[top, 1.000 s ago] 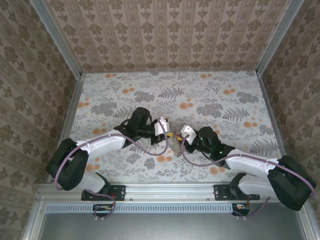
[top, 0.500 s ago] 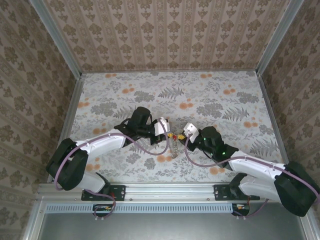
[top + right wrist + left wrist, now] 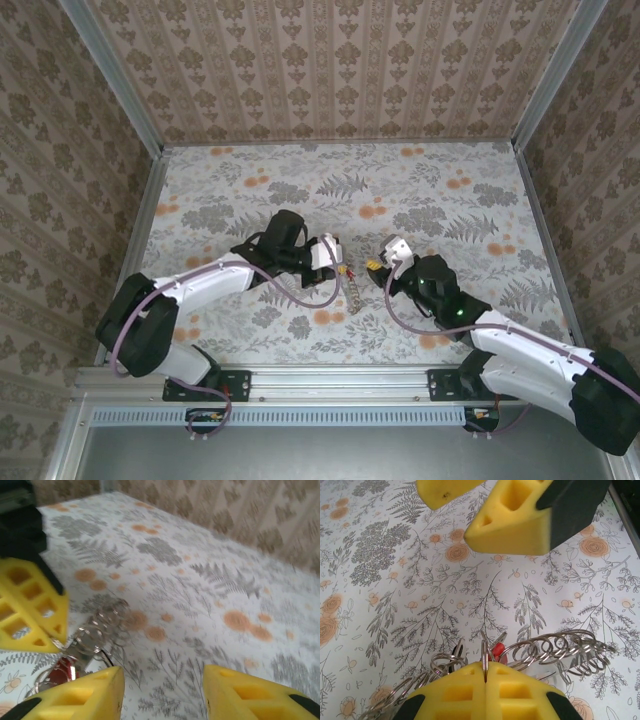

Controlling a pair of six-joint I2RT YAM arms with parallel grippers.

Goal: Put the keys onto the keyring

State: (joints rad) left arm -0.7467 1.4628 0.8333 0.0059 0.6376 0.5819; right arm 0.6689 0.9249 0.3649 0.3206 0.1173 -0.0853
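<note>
Next, I let go of the keyring with my left gripper on the floral tabletop (image 3: 376, 287) (image 3: 496, 616), to the left of my right gripper.
My left gripper (image 3: 485, 669) is shut on a thin ring of the keyring (image 3: 560, 650), a pale flexible band edged with silvery wire rings that spreads to both sides of its yellow fingertips. A key with a red head (image 3: 496, 650) sits among the rings just beyond the tips, and a dark piece (image 3: 451, 656) lies beside it. From above, the keyring (image 3: 352, 290) hangs below the left gripper (image 3: 340, 268). My right gripper (image 3: 162, 692) stands open with nothing between its fingers, a little to the right of the keyring (image 3: 100, 625) and the red key (image 3: 62, 670). From above, the right gripper (image 3: 378, 265) faces the left.
The floral tabletop (image 3: 430, 200) is walled by patterned panels on three sides, with metal rails (image 3: 150, 220) along the edges. Both arms reach in from the near edge and meet near the table's middle.
The right gripper has opened and drawn back to the right, away from the left gripper. The keyring stays pinched in the left gripper and hangs lower.
</note>
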